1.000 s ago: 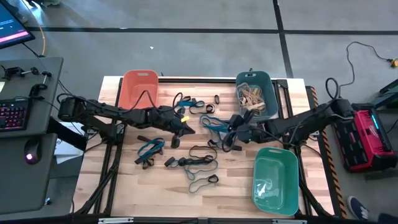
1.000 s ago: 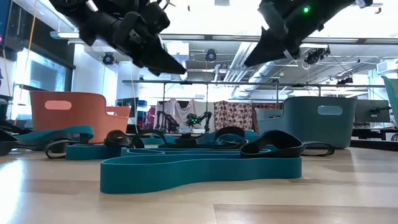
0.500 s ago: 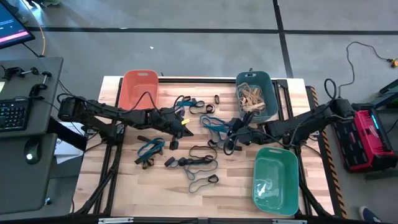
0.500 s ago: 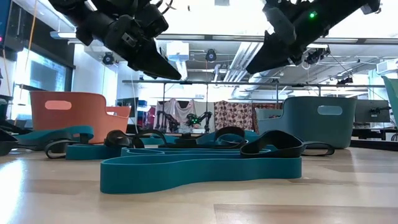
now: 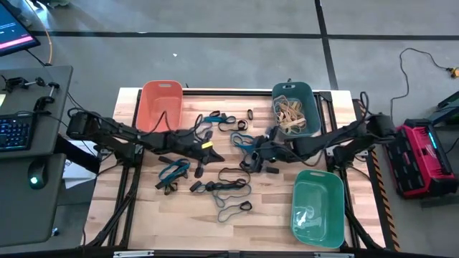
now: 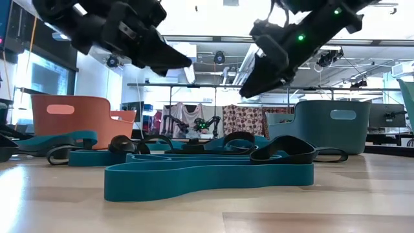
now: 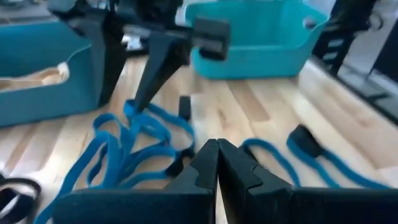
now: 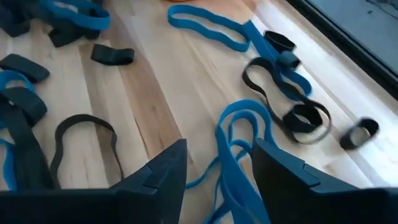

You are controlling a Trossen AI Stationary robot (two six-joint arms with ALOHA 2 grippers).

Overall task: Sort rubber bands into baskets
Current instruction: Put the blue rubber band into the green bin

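Observation:
I will close my right gripper on the blue rubber band at the middle of the tangle, gripping its wide side (image 5: 246, 145) (image 8: 229, 163) just behind the curved end.
Blue and black rubber bands (image 5: 229, 188) lie scattered on the wooden table between the orange basket (image 5: 159, 104), the teal-blue basket (image 5: 310, 97) holding tan bands (image 5: 290, 111), and the green basket (image 5: 318, 208). A tangle of blue bands (image 5: 247, 145) lies at the middle. My right gripper (image 8: 217, 171) hovers open above this tangle, one blue loop (image 8: 236, 134) showing between its fingers. My left gripper (image 7: 217, 149) is shut and empty, just left of the tangle (image 7: 134, 140), above the table.
A long blue band (image 6: 207, 178) stands on edge near the table's front. More blue and black bands lie near the far edge (image 5: 226, 120) and at the left (image 5: 172, 172). The two grippers (image 5: 217, 155) (image 5: 252, 156) are close together over the middle.
My right gripper has opened, sunk toward the table and gone left toward the blue tangle. My left gripper has stayed shut and tipped closer to level. No band has moved.

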